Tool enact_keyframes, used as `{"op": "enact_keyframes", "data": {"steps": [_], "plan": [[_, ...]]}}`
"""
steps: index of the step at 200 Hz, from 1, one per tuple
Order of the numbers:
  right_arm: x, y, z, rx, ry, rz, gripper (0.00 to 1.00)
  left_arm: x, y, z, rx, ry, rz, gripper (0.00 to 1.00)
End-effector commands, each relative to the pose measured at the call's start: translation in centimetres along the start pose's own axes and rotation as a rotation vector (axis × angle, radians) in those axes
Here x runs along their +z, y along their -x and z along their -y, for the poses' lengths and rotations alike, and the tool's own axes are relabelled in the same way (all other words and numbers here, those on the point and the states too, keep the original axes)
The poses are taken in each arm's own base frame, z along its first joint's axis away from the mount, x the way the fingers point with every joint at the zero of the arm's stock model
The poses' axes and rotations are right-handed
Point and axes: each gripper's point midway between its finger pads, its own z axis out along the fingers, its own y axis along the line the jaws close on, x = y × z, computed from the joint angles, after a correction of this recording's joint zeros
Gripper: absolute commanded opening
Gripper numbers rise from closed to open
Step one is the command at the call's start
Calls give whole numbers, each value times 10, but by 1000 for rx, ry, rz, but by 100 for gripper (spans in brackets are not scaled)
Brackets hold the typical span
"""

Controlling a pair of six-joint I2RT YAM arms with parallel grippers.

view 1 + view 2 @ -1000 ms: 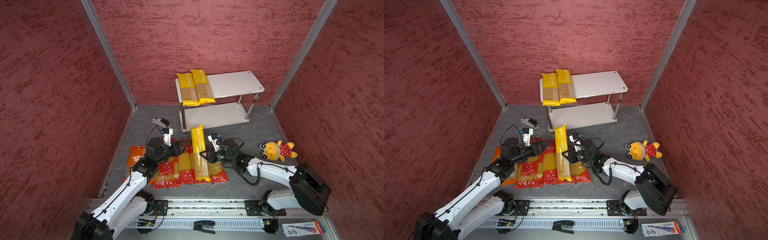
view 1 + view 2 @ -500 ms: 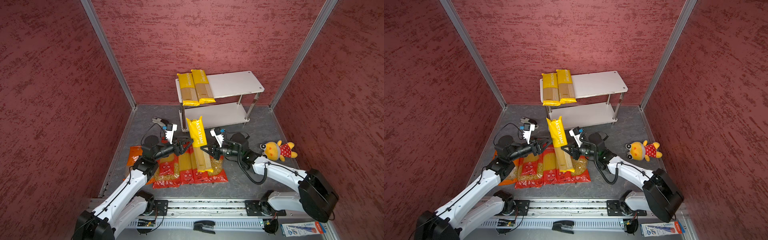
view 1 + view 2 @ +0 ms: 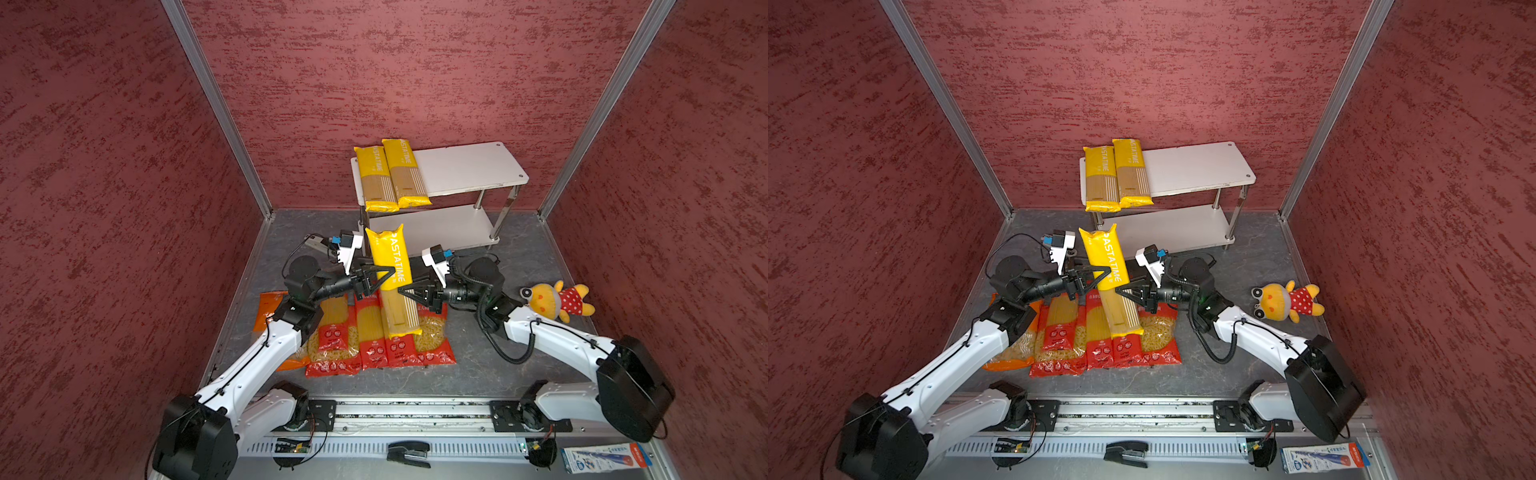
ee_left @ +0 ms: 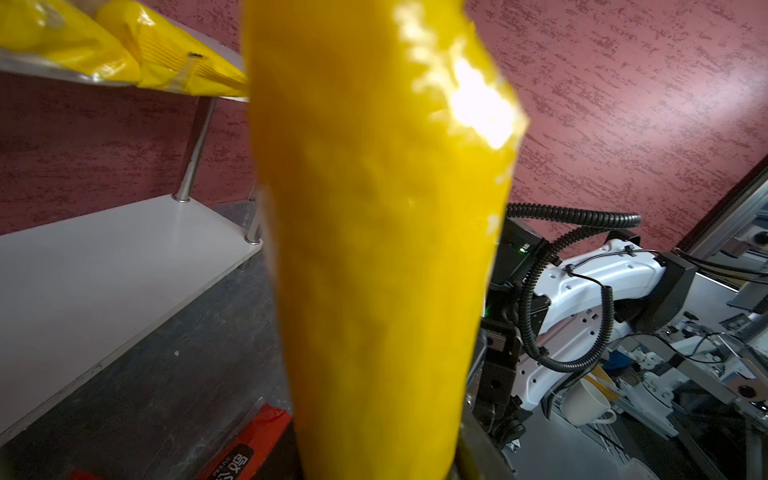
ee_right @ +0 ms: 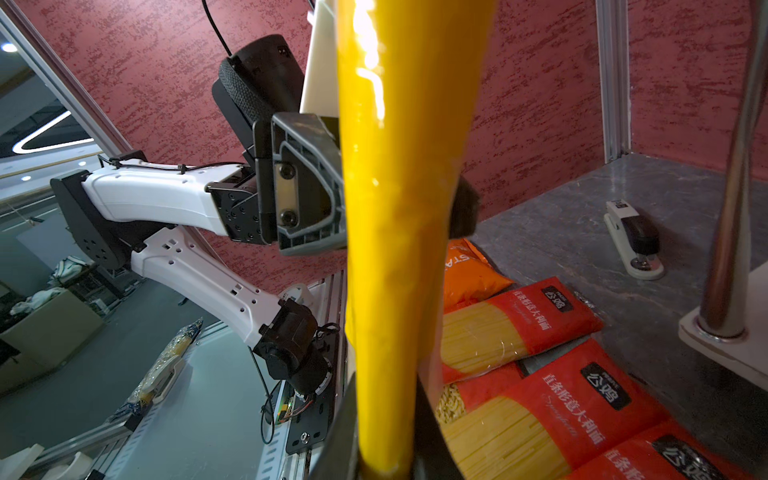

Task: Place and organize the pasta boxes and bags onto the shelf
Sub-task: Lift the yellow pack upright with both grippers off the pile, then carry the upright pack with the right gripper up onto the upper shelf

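My right gripper should take the pack's lower end [image 3: 404, 324] while my left gripper supports it, before shelving it, because it holds the yellow spaghetti pack near the middle.
A long yellow spaghetti pack [image 3: 392, 282] hangs tilted above the floor, held from both sides. My left gripper [image 3: 376, 280] is shut round its middle from the left. My right gripper [image 3: 409, 293] is shut on its thin edge from the right, and its fingers press the pack [image 5: 399, 208] in the right wrist view. Two more yellow packs [image 3: 390, 176] lie side by side on the left end of the shelf [image 3: 469, 166], whose lower board [image 3: 440, 226] is bare. Red spaghetti packs [image 3: 372, 332], wide red bags [image 3: 332, 336] and an orange bag [image 3: 268, 307] lie on the floor below.
A yellow plush toy [image 3: 555, 299] lies right of the right arm. A white stapler [image 3: 316, 241] sits on the floor left of the shelf's front post. A black stapler [image 3: 407, 453] and a blue-white carton [image 3: 602, 457] rest on the front rail.
The right gripper lifted the yellow pack off the pile and tilted it up. The left gripper moved right to it and closed round it.
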Motion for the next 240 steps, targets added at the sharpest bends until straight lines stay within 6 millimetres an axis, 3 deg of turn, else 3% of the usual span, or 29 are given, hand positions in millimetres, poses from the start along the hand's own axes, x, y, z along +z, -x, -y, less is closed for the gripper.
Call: {"op": "enact_keyframes", "data": {"steps": [1, 29, 61, 97, 129, 167, 210, 240], "plan": [[-3, 50, -33, -178, 99, 135, 0, 4, 16, 20, 63, -70, 20, 28], [-7, 50, -26, -140, 55, 179, 11, 7, 26, 25, 72, -72, 39, 13], [-13, 41, -9, -82, -32, 210, 34, 10, 51, 31, 104, -39, 103, 0], [-24, 25, 4, -7, -113, 239, 55, 12, 83, 41, 149, -24, 179, 0], [-37, 10, 11, 62, -163, 270, 66, 13, 111, 45, 186, -3, 252, 0], [-44, 4, 12, 121, -167, 308, 67, 18, 139, 48, 198, -13, 324, 0], [-45, 24, 10, 101, -147, 387, 65, 32, 145, 51, 189, -44, 334, 0], [-46, 34, 6, 104, -91, 432, 53, 35, 149, 46, 175, -36, 347, 0]]}}
